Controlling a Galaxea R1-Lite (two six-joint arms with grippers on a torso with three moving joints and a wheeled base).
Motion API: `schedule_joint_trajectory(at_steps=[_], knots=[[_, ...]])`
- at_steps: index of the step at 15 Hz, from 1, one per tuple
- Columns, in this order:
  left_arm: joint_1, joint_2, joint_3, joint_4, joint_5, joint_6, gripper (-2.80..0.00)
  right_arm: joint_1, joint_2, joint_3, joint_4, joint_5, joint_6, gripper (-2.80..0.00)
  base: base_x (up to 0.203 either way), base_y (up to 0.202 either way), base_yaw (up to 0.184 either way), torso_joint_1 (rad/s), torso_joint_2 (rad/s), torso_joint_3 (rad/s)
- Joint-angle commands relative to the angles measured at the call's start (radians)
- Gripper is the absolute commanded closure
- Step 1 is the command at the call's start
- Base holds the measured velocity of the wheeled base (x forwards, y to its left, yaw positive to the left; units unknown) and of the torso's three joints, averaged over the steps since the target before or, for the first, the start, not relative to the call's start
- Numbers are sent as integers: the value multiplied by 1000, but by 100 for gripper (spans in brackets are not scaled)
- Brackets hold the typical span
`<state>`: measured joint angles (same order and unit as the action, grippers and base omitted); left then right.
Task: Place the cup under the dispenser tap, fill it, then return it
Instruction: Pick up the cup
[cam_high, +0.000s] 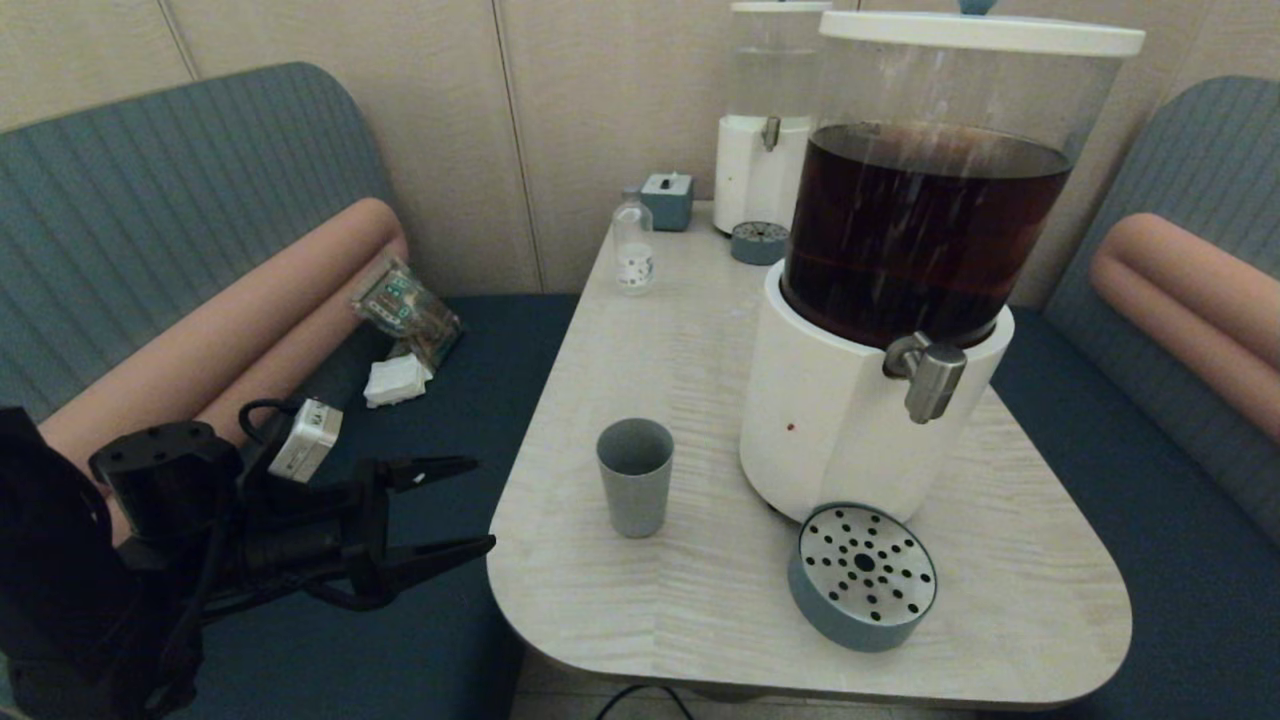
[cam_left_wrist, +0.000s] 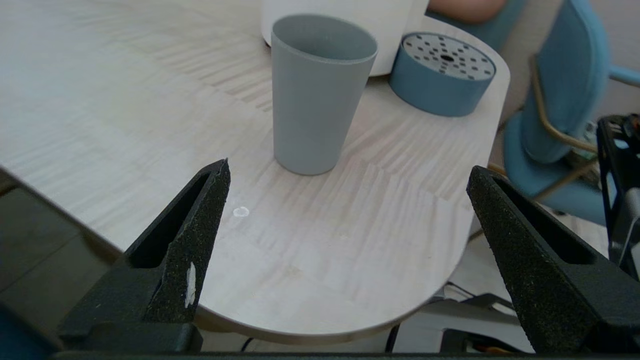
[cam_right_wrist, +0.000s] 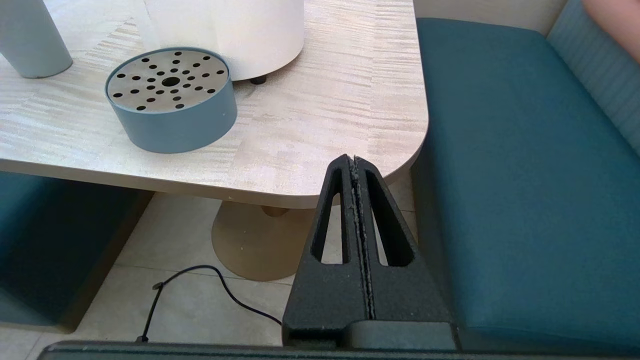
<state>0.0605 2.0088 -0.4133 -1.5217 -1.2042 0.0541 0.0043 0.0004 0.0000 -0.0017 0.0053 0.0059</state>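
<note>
I will move my left gripper to the grey-blue cup next and close it on the middle of the cup's sides (cam_high: 637, 502) (cam_left_wrist: 313, 115), well below the cup's rim.
The grey-blue cup (cam_high: 635, 490) stands upright on the light wooden table (cam_high: 700, 600), left of the dispenser's white base (cam_high: 830, 420). The brushed-metal tap (cam_high: 932, 377) juts from that base, above the round perforated drip tray (cam_high: 862, 577). My left gripper (cam_high: 478, 503) hovers open just off the table's left edge, pointing at the cup; in the left wrist view the cup (cam_left_wrist: 317, 92) stands ahead of the spread fingers (cam_left_wrist: 202, 235), untouched. My right gripper (cam_right_wrist: 354, 161) is shut and empty, low by the table's near right corner, out of the head view.
A small clear bottle (cam_high: 633, 245), a blue box (cam_high: 668, 200) and a second dispenser (cam_high: 765, 130) with its own tray stand at the table's far end. Benches flank the table; packets lie on the left bench (cam_high: 405, 310). A cable (cam_right_wrist: 200, 290) runs on the floor.
</note>
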Motion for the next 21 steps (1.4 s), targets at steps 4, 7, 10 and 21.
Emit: schedule_joint_trajectory(at_steps=[4, 7, 10, 21], knots=[[-23, 136, -130, -8, -46, 8, -280, 0, 0, 1, 0, 1, 0, 0, 0, 0, 0, 0, 0, 0], [-52, 176, -208, -8, -73, 10, -280, 0, 0, 2, 0, 1, 0, 0, 0, 0, 0, 0, 0, 0], [-88, 238, -320, -8, -74, 10, -280, 0, 0, 0, 0, 1, 0, 0, 0, 0, 0, 0, 0, 0], [-232, 356, -431, -8, -21, -2, -280, 0, 0, 1, -1, 1, 0, 0, 0, 0, 0, 0, 0, 0]])
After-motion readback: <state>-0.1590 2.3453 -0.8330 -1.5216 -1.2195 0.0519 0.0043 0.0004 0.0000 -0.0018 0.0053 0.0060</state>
